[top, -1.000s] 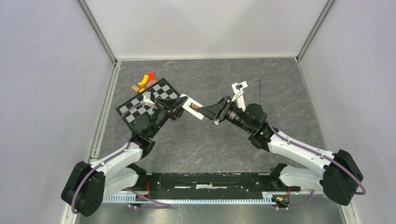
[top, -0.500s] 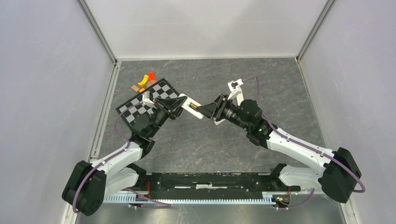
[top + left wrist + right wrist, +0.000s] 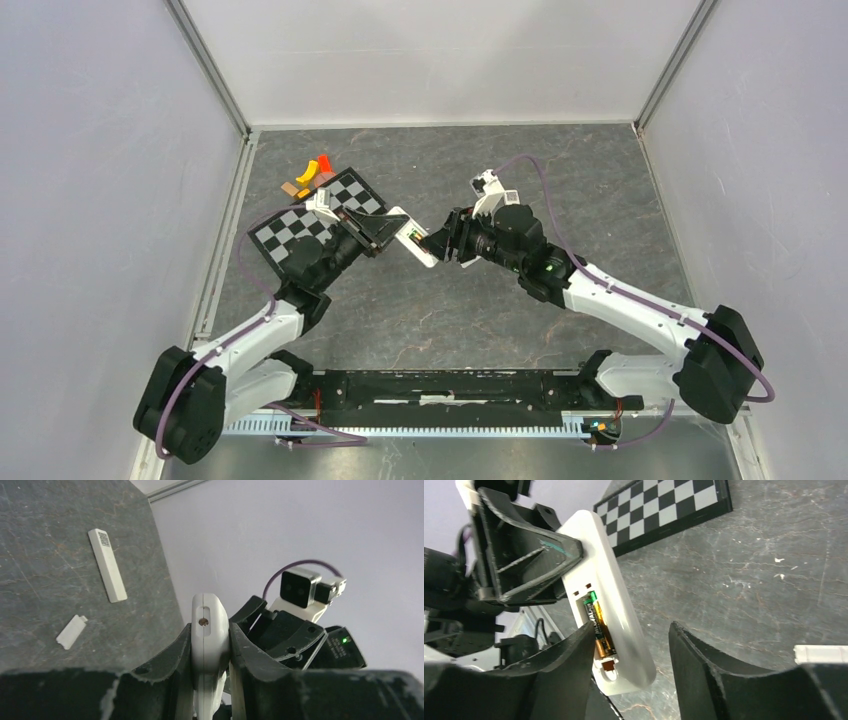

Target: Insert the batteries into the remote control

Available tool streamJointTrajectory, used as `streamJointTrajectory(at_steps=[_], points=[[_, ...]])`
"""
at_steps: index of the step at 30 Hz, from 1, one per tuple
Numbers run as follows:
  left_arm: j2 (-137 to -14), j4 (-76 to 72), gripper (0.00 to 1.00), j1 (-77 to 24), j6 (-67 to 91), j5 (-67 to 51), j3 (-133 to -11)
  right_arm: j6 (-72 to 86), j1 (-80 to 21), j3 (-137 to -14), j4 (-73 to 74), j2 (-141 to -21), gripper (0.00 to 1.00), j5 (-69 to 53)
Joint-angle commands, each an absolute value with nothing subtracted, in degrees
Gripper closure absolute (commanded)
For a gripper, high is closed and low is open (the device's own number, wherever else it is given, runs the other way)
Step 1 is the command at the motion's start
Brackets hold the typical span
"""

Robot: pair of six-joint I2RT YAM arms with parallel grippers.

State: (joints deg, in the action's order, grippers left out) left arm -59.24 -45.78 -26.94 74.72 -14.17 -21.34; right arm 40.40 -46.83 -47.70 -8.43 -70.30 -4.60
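Next, the left gripper sets the remote control down on the dark tabletop [image 3: 425,288] between the robot's arms, near the small white flat piece.
My left gripper [image 3: 210,647] is shut on the remote control [image 3: 210,622], a slim white handset held on edge above the table. From the top view the remote control [image 3: 412,236] juts right from the left gripper [image 3: 383,229] toward the right gripper [image 3: 437,243]. In the right wrist view the remote control [image 3: 616,592] has its back compartment uncovered, with two dark, gold-banded batteries [image 3: 598,625] lying side by side in it. A bare copper contact shows just below the batteries. My right gripper [image 3: 630,630] is open astride the remote's free end. Its left finger sits close against the battery side and its right finger stands apart.
A checkerboard [image 3: 300,228] lies behind the left arm, with small orange and red pieces [image 3: 312,170] beyond it. A narrow white strip [image 3: 107,565] and a small white flat piece [image 3: 71,631] lie on the dark tabletop. Grey walls enclose the table.
The right arm has swung left and forward, bringing its gripper over the remote's free end. The left gripper has turned the remote slightly, keeping hold.
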Motion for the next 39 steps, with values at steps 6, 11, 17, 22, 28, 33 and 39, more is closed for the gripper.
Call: streamJointTrajectory(at_steps=[6,11,17,22,28,33,39], points=[[-54.61,-38.57,0.98,-26.63,55.77,-21.77,-26.40,31.50,-46.14,-46.23,-8.53,-65.52,0.15,-8.80],[-56.73,-37.42,0.98,-26.59,54.13,-22.02,-24.70,29.86,-45.84,-41.64,-14.12,-60.79,0.12,-8.54],[-62.66,-37.08,0.94,-26.68,56.62,-20.89,-24.15,19.41,-45.70,-41.40,-8.87,-60.69,0.10,-6.68],[-70.55,-35.37,0.90,-26.72,59.83,-17.45,-23.77,15.46,-45.71,-42.19,-0.94,-64.21,0.09,-1.71],[-84.98,-47.05,0.92,-28.04,64.24,-14.44,-22.73,17.99,-45.62,-40.77,2.69,-67.58,0.10,5.36],[-93.43,-56.16,0.91,-28.59,68.25,-11.35,-21.20,21.27,-44.53,-41.09,6.02,-70.29,0.12,9.59],[-95.87,-55.06,0.73,-30.47,71.40,-5.38,-18.98,22.46,-43.15,-39.70,5.38,-71.01,0.13,9.14]])
